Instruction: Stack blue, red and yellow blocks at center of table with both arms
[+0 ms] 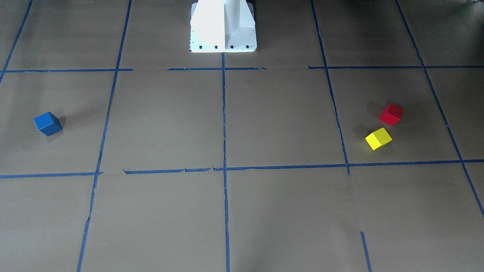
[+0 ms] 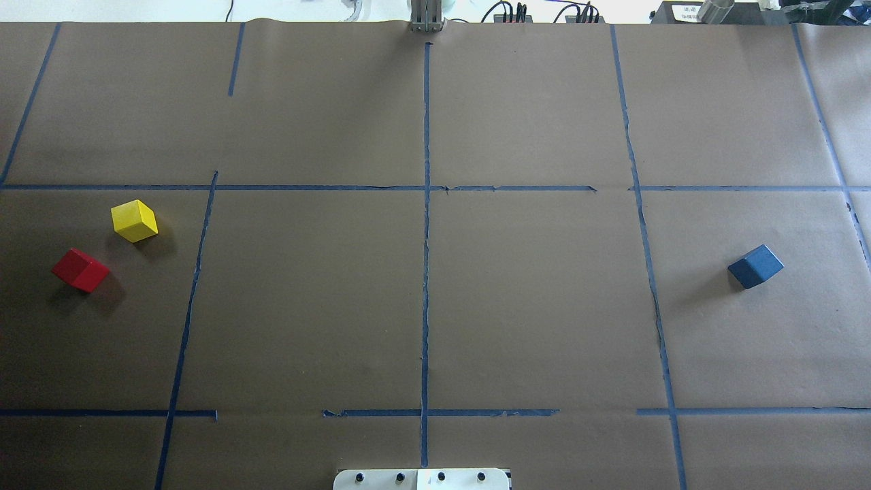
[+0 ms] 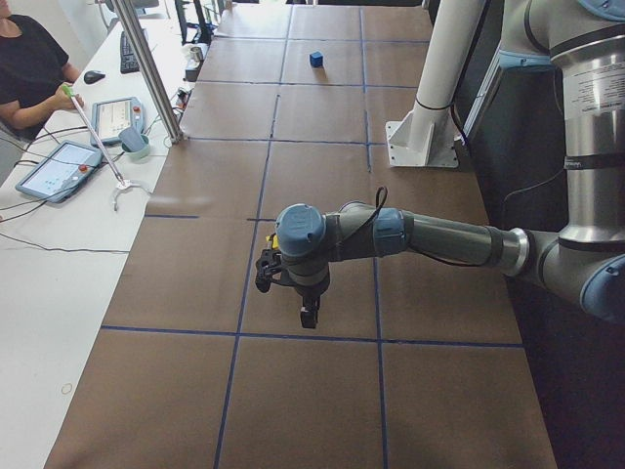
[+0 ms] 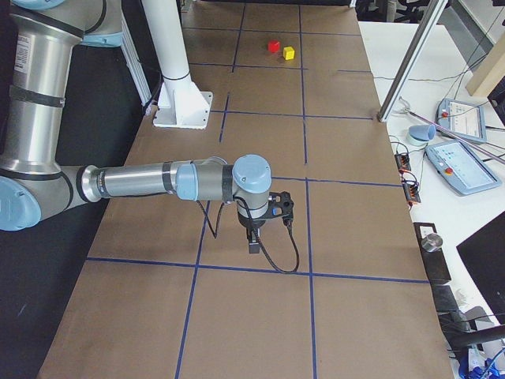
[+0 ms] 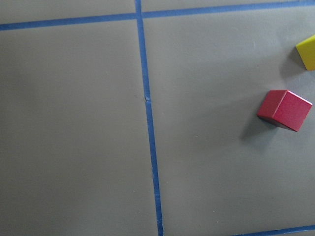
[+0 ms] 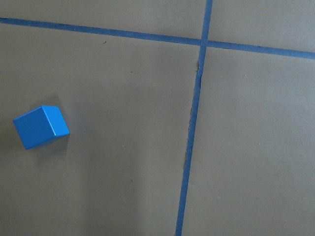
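Observation:
I should close my right gripper on the opposite sides of the blue block (image 1: pixel 48 123) (image 6: pixel 42 127), which lies by itself, far from the red block and the yellow block.
The blue block (image 2: pixel 755 266) lies alone on the table's right part; it also shows in the right wrist view (image 6: pixel 41 127). The red block (image 2: pixel 80 269) and the yellow block (image 2: pixel 134 220) lie close together, apart, at the left; both show in the left wrist view, red (image 5: pixel 284 109) and yellow (image 5: pixel 306 51) at the right edge. My left gripper (image 3: pixel 308 318) hangs above the table near its left end, and my right gripper (image 4: pixel 252 245) near its right end. Each shows only in a side view, so I cannot tell whether it is open or shut.
The foot of a white post (image 2: pixel 422 478) stands at the table's near edge, in the middle. Blue tape lines (image 2: pixel 426 272) mark a grid on the brown paper. A side desk with tablets (image 3: pixel 54 166) and a metal pole (image 3: pixel 151 73) runs along the far edge, with a seated operator (image 3: pixel 29 63).

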Controlling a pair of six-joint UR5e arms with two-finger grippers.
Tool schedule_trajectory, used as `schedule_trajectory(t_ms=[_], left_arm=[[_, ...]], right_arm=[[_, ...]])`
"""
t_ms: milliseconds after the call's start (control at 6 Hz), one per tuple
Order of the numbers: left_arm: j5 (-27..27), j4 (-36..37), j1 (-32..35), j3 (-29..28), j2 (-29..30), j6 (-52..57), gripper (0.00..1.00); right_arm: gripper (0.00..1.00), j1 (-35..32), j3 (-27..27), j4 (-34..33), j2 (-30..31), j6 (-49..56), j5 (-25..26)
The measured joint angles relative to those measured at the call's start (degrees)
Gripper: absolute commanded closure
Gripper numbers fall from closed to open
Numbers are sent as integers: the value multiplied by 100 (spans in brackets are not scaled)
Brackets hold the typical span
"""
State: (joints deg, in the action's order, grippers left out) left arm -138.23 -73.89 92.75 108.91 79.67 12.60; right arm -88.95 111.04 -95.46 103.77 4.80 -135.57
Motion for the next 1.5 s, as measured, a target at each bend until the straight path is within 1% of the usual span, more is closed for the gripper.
schedule_trajectory(t_ms=[333, 500, 667, 1000, 1167, 1500], left_arm=[[96, -50, 14, 52, 50, -183, 0], [117, -49, 15, 73, 67, -233, 0], [120, -47, 7, 89, 70, -260, 0], [60, -52, -9, 60, 62, -276, 0], [47, -69, -15, 31, 51, -265, 0], [42, -81, -19, 11, 26, -242, 0]], right_arm=[[0, 63, -17, 45, -3, 22, -7], [0, 81, -20, 184, 0, 38, -11], [0, 89, -20, 334, 13, 36, -27], [0, 159, -20, 429, 21, -4, -125], [0, 301, -18, 563, 13, -28, -167], [0, 1156, -39, 1305, -14, -38, -87]])
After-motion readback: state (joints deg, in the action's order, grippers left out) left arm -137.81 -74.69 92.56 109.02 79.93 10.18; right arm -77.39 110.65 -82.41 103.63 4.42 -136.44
